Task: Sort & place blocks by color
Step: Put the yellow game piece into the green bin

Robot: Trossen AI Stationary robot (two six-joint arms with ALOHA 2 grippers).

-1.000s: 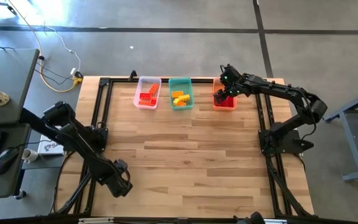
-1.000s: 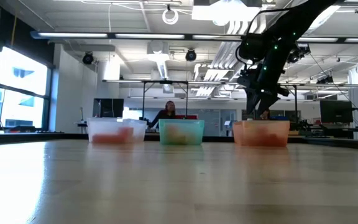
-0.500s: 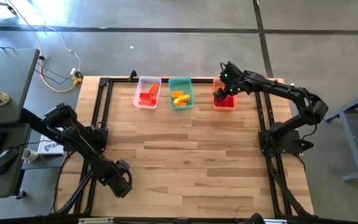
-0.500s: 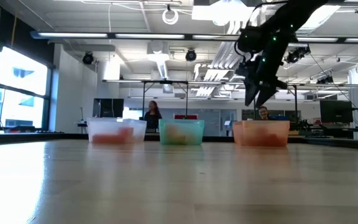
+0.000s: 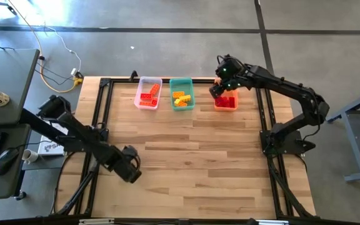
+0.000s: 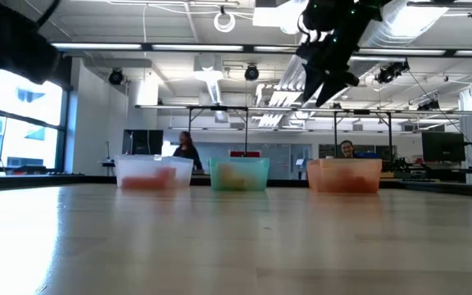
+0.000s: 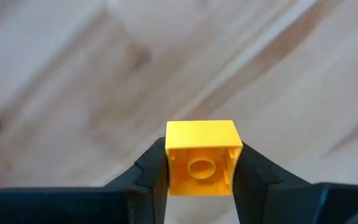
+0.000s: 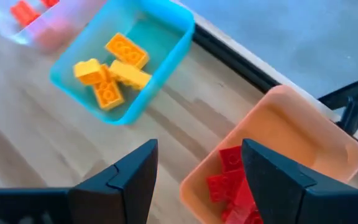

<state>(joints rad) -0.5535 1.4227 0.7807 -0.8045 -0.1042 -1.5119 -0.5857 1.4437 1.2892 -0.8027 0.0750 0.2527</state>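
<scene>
Next, my left gripper drops the small yellow block in the teal bin (image 5: 185,100) among the yellow blocks.
A small yellow block (image 7: 202,155) sits between the fingers of my left gripper (image 5: 130,170), over the table's near left part, and the gripper is shut on it. My right gripper (image 5: 220,87) hangs open and empty high above the orange bin (image 5: 225,101), which holds red blocks (image 8: 235,183). The teal bin (image 5: 181,94) holds yellow blocks (image 8: 112,70). The clear bin (image 5: 149,92) holds orange-red blocks (image 5: 147,97). All three bins stand in a row at the table's far edge. My left gripper pinches the yellow block by two opposite side walls (image 7: 168,163) between its two fingers (image 7: 154,174). The block's hollow underside faces back toward the wrist. In the high view the gripper hides the block. The wooden table lies behind the block, which appears clear of it.
Bare wooden table (image 5: 192,162) spreads between the bins and the near edge. A black frame (image 5: 105,84) runs round the table. In the low view a person (image 6: 185,147) moves in the room behind the bins.
My left gripper has gone toward the table's far edge and a little to the right. My right gripper has risen out of the orange bin and drifted slightly toward the teal bin.
</scene>
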